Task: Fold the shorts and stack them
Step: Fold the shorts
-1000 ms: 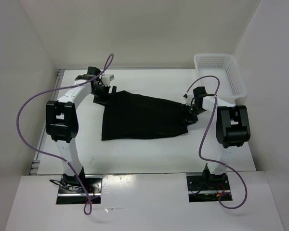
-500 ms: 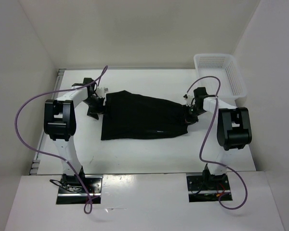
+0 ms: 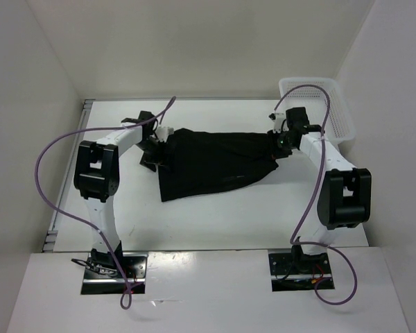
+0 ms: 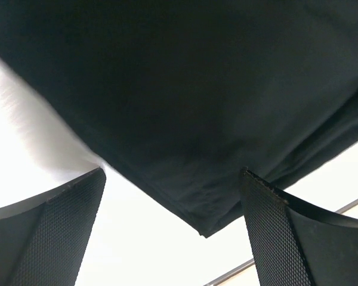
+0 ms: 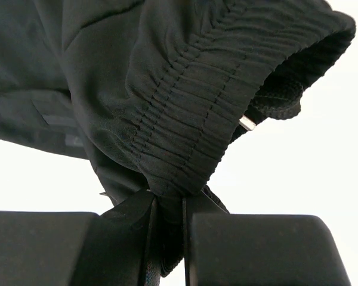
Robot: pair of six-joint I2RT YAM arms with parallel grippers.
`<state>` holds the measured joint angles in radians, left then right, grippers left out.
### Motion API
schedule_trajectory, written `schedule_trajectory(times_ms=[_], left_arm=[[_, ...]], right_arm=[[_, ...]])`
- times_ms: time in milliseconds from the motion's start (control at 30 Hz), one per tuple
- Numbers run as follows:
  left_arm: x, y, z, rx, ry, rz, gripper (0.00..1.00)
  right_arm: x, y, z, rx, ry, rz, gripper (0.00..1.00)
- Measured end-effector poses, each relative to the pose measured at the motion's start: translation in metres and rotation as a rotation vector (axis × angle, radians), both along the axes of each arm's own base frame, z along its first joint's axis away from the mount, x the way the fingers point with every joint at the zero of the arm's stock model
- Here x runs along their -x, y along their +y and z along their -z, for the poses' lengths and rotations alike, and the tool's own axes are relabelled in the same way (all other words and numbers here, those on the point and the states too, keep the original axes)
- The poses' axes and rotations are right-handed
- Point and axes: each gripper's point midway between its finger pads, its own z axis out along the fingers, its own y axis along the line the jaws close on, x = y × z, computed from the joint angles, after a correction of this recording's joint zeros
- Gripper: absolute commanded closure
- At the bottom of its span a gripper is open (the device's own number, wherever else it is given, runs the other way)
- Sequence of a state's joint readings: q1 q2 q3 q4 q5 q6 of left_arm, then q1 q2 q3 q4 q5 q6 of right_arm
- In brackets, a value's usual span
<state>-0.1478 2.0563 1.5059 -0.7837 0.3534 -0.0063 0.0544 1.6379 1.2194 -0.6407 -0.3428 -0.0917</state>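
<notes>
My right gripper will release the waistband end of the shorts on the white table [image 3: 272, 162] just in front of the mesh basket.
The black shorts [image 3: 215, 161] lie spread across the middle of the white table [image 3: 215, 222], their right end lifted. My right gripper [image 3: 281, 143] is shut on the gathered elastic waistband [image 5: 191, 143] at that end, and the cloth bunches between its fingers [image 5: 125, 238]. At the shorts' left end my left gripper [image 3: 154, 149] stands open. In the left wrist view a hem corner of the shorts [image 4: 197, 196] lies between the wide-apart fingers [image 4: 280, 238] without being pinched.
A white mesh basket [image 3: 333, 104] stands at the back right corner of the table. White walls close in the left, back and right sides. Purple cables loop from both arms over the table.
The right gripper has closed on the waistband and pulled it back and up toward the basket. The shorts have turned and shifted. The left gripper has opened fully and moved right along the left end.
</notes>
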Motion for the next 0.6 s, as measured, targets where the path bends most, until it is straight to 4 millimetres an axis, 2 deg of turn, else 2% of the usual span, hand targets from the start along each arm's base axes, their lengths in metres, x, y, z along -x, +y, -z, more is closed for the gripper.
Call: schedule_trajectory(times_ms=[167,233,400,533,600], left_arm=[[-0.009,-0.041,-0.002,0.030,-0.021,0.091,0.00],[-0.013,-0.055,-0.002,0.039,-0.033,0.121,0.01],[-0.019,-0.074,-0.003,0.064,-0.046,0.155,0.01],[-0.020,-0.077,-0.003,0.083,-0.040,0.154,0.03],[-0.021,-0.078,-0.003,0.088,-0.040,0.155,0.03]], right_arm=[[-0.021,-0.008,-0.026,0.124,-0.107,-0.024,1.00],[-0.024,0.003,-0.037,0.184,-0.146,-0.064,1.00],[-0.032,0.066,-0.071,0.261,-0.266,-0.213,1.00],[-0.053,0.123,-0.102,0.271,-0.374,-0.289,1.00],[-0.060,0.154,-0.105,0.272,-0.407,-0.328,1.00]])
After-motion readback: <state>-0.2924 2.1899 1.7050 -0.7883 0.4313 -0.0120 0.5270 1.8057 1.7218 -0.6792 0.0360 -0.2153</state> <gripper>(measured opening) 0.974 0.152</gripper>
